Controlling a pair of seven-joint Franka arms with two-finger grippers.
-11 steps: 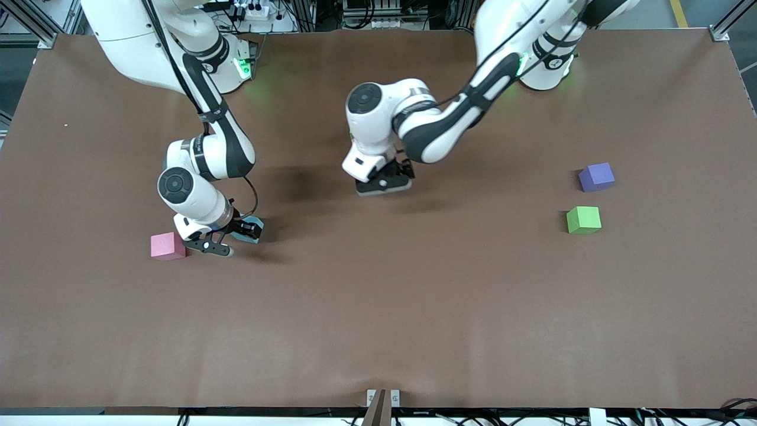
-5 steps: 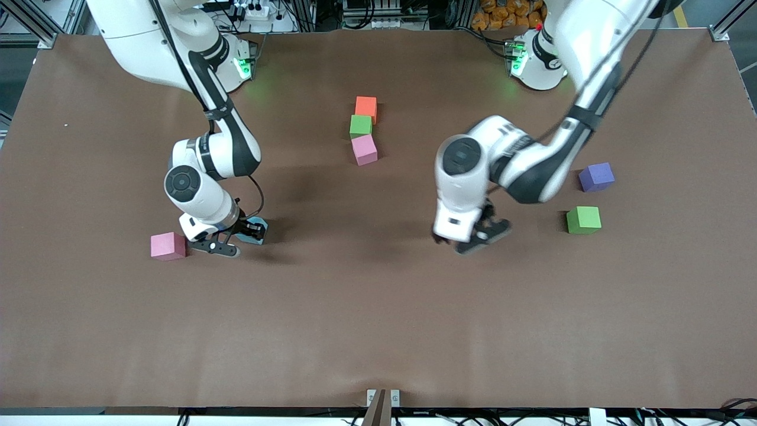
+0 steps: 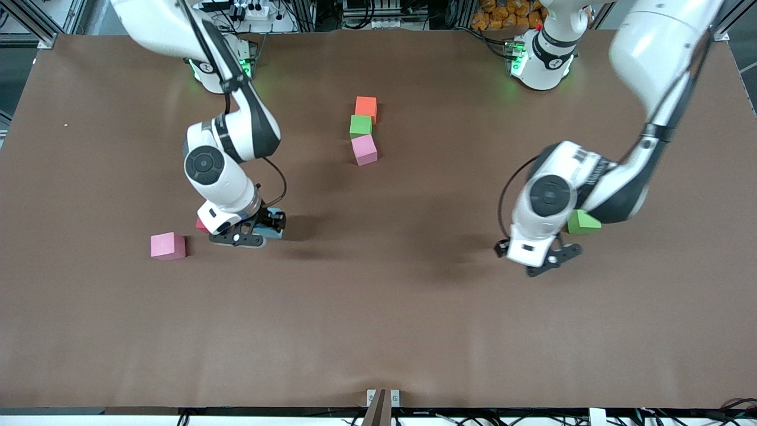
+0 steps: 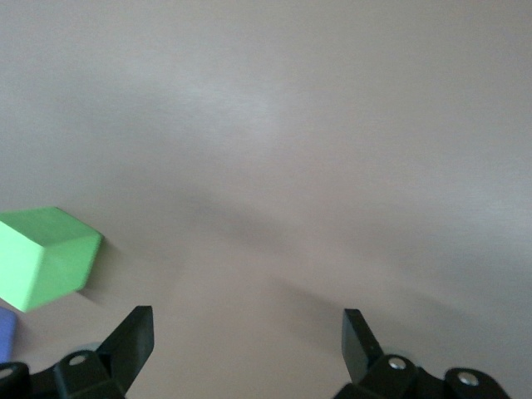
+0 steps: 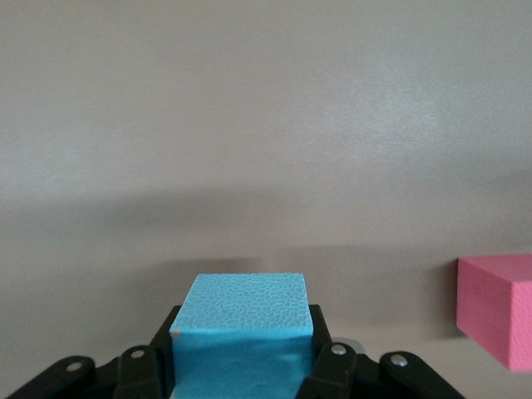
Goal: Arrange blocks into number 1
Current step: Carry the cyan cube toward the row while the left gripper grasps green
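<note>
The opposite sides of the lone green block [image 3: 582, 222] [image 4: 48, 262], the one beside the purple block and apart from the column, should be grabbed next by my left gripper.
My right gripper [image 3: 260, 228] is shut on a light blue block [image 3: 272, 233], low over the table between the pink block [image 3: 168, 246] and the table's middle. The right wrist view shows the light blue block [image 5: 241, 328] clamped between both fingers, with the red block [image 5: 499, 320] beside it. A red block [image 3: 201, 225] peeks out from under that hand. Orange [image 3: 366, 106], green [image 3: 361, 125] and pink [image 3: 365, 149] blocks form a short column. My left gripper [image 3: 552, 260] hangs open and holds nothing, next to another green block [image 3: 585, 221], which also appears in the left wrist view [image 4: 46, 256].
The brown table [image 3: 378, 331] has wide bare room toward the front camera. A sliver of a purple block [image 4: 4, 332] shows at the edge of the left wrist view; my left arm hides that block in the front view.
The right gripper, already shut on the light blue block, shifted with it toward the table's middle, uncovering a red block. The left arm swung from over the column to beside the green block.
</note>
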